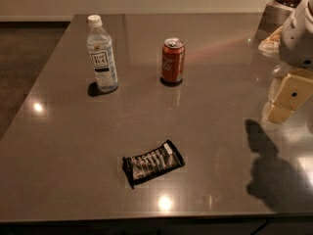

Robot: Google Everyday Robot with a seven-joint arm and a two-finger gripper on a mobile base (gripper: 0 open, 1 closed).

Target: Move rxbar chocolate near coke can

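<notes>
Next, my right gripper moves to the middle of the rxbar chocolate [156, 162] near the front edge of the table and closes there.
The rxbar chocolate [152, 163] is a flat black wrapper with white text, lying on the grey table [58, 131] near its front edge. The coke can [172, 60] stands upright, red with a silver top, further back and a little right of the bar. My gripper [286, 98] hangs at the right edge of the view, above the table, well to the right of the bar and the can, holding nothing. Its shadow falls on the table below it.
A clear plastic bottle [101, 54] with a white cap and light label stands left of the can. Some objects [274, 28] sit at the far right corner of the table. The floor [24, 67] lies beyond the left edge.
</notes>
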